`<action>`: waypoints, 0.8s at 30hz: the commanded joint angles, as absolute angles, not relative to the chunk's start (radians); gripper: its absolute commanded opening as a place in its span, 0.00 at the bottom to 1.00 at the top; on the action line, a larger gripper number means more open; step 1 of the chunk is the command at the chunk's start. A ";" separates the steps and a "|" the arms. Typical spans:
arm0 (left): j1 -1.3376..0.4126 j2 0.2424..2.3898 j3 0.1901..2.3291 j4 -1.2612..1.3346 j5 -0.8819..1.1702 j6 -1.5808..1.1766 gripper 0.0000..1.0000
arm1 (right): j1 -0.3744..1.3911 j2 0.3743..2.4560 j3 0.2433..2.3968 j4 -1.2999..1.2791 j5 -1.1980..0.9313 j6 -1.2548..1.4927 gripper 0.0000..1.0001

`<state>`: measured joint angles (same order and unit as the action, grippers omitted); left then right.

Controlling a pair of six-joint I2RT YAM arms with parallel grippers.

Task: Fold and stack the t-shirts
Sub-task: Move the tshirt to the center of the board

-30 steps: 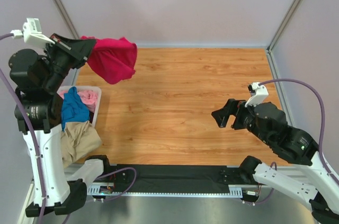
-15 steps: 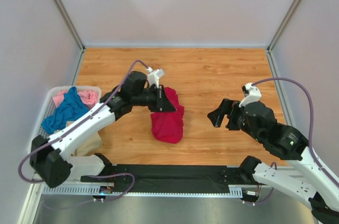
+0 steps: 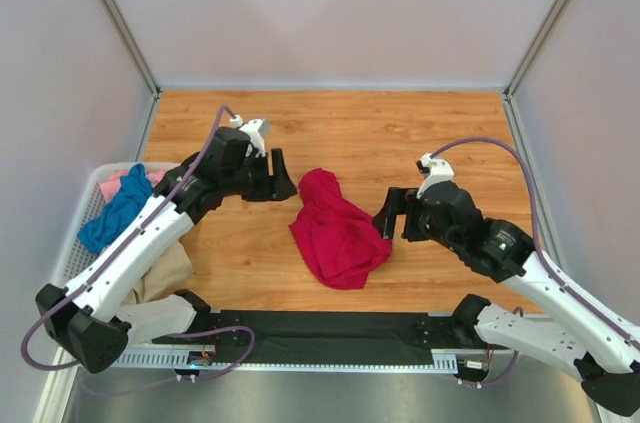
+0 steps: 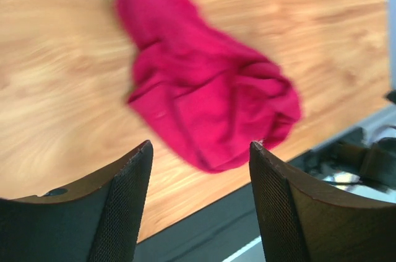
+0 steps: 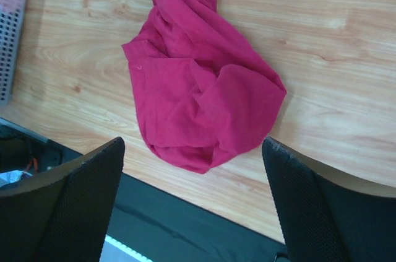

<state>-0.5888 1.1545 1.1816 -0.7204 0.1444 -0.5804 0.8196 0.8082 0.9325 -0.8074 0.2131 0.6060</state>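
Note:
I should close my left gripper on the pointed corner (image 3: 294, 228) (image 4: 132, 101) of the crimson red t-shirt, the one that sticks out toward the basket.
A crimson red t-shirt (image 3: 338, 233) lies crumpled on the wooden table, between the two arms. It also shows in the left wrist view (image 4: 204, 95) and the right wrist view (image 5: 198, 88). My left gripper (image 3: 281, 176) hangs just left of the shirt's top end, open, with nothing between its fingers (image 4: 201, 145). My right gripper (image 3: 391, 215) sits at the shirt's right edge, above it, jaws wide open and empty (image 5: 193, 141). More t-shirts sit in the basket at the left: teal (image 3: 118, 213), pink (image 3: 115, 181) and tan (image 3: 165, 271).
A white lattice basket (image 3: 82, 228) stands at the table's left edge; its corner shows in the right wrist view (image 5: 7, 45). A black strip (image 3: 330, 328) runs along the near edge between the arm bases. Grey walls close in the table on three sides.
My left arm swung the red shirt from above the basket down to the table, let go of it and drew back to the left. My right gripper moved left up to the shirt.

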 commanded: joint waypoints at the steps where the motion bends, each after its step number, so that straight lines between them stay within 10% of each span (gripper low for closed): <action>1: -0.534 1.130 1.064 -0.767 0.083 -0.569 0.72 | 0.787 0.905 0.905 -0.638 0.154 0.516 0.90; 20: -0.448 1.609 0.842 -0.285 0.324 -0.669 0.68 | 0.611 1.381 0.893 -0.500 -0.129 0.497 0.44; 23: -0.448 1.689 0.857 -0.221 0.377 -0.681 0.52 | 0.611 1.370 0.914 -0.557 -0.043 0.489 0.27; 24: -0.449 1.706 0.873 -0.194 0.402 -0.699 0.33 | 0.609 1.365 0.940 -0.593 -0.019 0.485 0.23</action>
<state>-0.4480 1.6447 0.8558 -0.3267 0.3504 -0.6861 0.6098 1.4067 0.8978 -0.5610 -0.1009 0.4961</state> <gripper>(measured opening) 0.437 0.253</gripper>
